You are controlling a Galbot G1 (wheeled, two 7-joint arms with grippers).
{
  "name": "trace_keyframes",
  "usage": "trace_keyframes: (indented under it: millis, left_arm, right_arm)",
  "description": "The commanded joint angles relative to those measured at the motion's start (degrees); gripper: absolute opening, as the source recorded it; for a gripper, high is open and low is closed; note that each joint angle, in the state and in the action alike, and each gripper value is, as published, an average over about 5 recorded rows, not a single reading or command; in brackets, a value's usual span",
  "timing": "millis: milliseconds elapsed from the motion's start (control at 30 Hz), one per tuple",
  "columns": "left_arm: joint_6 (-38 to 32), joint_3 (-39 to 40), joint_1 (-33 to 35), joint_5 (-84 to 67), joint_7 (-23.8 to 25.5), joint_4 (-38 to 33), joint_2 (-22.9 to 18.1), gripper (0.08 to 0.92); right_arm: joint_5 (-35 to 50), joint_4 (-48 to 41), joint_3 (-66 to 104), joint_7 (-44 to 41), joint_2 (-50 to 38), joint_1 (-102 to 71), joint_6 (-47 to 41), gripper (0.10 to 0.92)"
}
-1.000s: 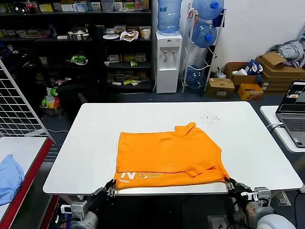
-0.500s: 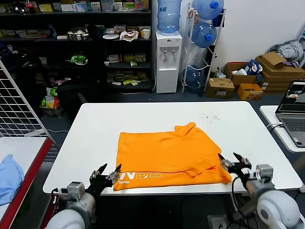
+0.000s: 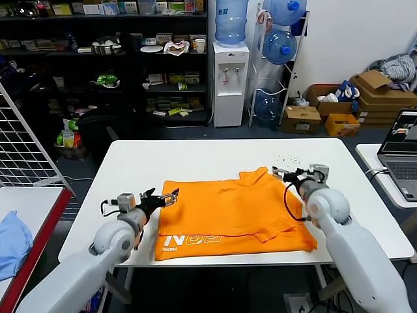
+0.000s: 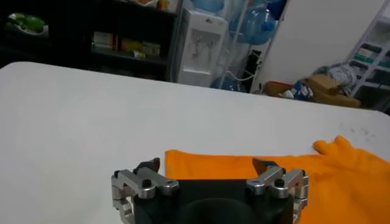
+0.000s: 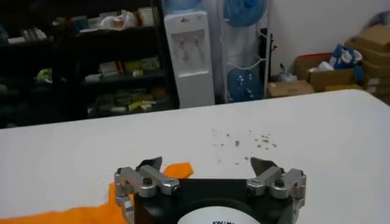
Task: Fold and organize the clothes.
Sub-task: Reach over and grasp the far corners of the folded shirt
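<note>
The orange T-shirt is next: my right gripper should close on its raised sleeve tip (image 3: 262, 171) (image 5: 181, 170), at the T-shirt's far edge near the dark specks.
The clothes are one orange T-shirt (image 3: 231, 212) lying folded on the white table (image 3: 195, 160), with pale lettering (image 3: 195, 240) showing on the strip nearest me. My left gripper (image 3: 163, 197) hovers open at the shirt's far left corner, nothing between its fingers. In the left wrist view the gripper (image 4: 208, 164) frames the shirt's edge (image 4: 329, 176). My right gripper (image 3: 287, 175) stands open at the far right corner beside the raised sleeve tip. Its wrist view shows the gripper (image 5: 206, 163) empty, with an orange tip (image 5: 177, 170) just past one finger.
Small dark specks (image 3: 287, 161) dot the table beyond the right gripper. A laptop (image 3: 404, 163) sits on a side table to the right. A light blue cloth (image 3: 13, 244) lies on the left side table by a wire rack (image 3: 26, 143). Shelves and water bottles stand behind.
Both grippers have left the shirt's near corners at the table's front edge, opened wide, and moved up to its far corners. The shirt lies released and flat.
</note>
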Motion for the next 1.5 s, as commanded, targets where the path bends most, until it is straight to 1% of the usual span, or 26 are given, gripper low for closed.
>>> trace_keyframes:
  millis: [33,233,467,600,733,867,1333,1433,1500]
  left_arm:
    - [1.6,5.9,-13.9,-2.5,5.0,18.1,-4.7,0.921]
    - [3.4,6.8,-14.8,-4.7,4.9,19.3,-4.9,0.921]
    - [3.9,7.2,-13.5,-4.6,3.1,17.6,-4.6,0.921]
    - [4.1,7.4,-12.3,-4.2,2.5,16.5,-4.3,0.921]
    - [4.0,7.6,-11.3,-3.3,2.3,15.9,-4.1,0.898]
    - [3.8,7.7,-10.8,-2.6,2.3,15.3,-3.9,0.802]
    - [2.7,8.0,-10.6,-0.8,2.1,16.1,-4.5,0.395]
    - [1.9,8.0,-10.5,-0.2,2.0,16.1,-4.5,0.308]
    - [1.7,8.0,-10.4,-0.2,2.0,15.9,-4.5,0.247]
  right_arm:
    - [1.7,-13.2,-6.9,1.1,3.9,12.5,-4.2,0.921]
    - [1.3,-15.5,-6.6,0.4,5.6,12.8,-4.6,0.921]
    - [-0.5,-17.1,-7.5,-0.4,7.6,13.4,-4.9,0.908]
    - [-1.2,-17.7,-7.8,-0.5,8.5,13.4,-5.2,0.852]
    - [-1.4,-17.9,-8.0,-0.5,8.6,13.2,-5.9,0.76]
    - [-1.4,-17.6,-8.2,-0.6,8.5,12.7,-6.7,0.653]
    - [-0.3,-16.2,-7.7,-0.6,7.9,11.6,-6.4,0.246]
    - [0.1,-15.0,-7.7,-0.7,7.6,11.1,-5.3,0.166]
    - [0.2,-14.0,-7.6,-0.7,7.3,10.7,-4.7,0.135]
